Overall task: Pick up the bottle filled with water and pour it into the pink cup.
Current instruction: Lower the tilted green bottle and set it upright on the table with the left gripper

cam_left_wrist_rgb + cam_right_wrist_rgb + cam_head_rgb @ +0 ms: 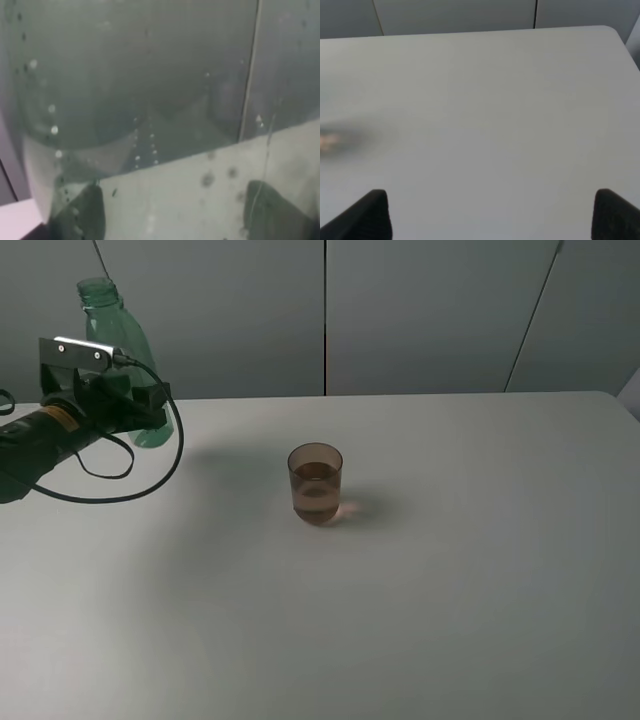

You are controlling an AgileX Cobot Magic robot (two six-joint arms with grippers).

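My left gripper needs to release the green bottle on the white table (163, 469), in front of the grey wall panels.
The green transparent bottle (112, 325) is held just above the table's back left, uncapped. It fills the left wrist view (125, 90), with droplets on its wall. My left gripper (143, 410) is closed around its lower body, and its fingers (85, 215) show on either side. The pink cup (315, 483) stands near the middle of the table, to the right of the bottle, and holds some liquid. My right gripper (492, 215) is open and empty above bare table; it is out of the exterior view.
The white table (450, 570) reaches to grey wall panels (430, 310) behind. A black cable (150, 475) loops from the left arm over the table. A rounded table corner (615, 32) shows in the right wrist view.
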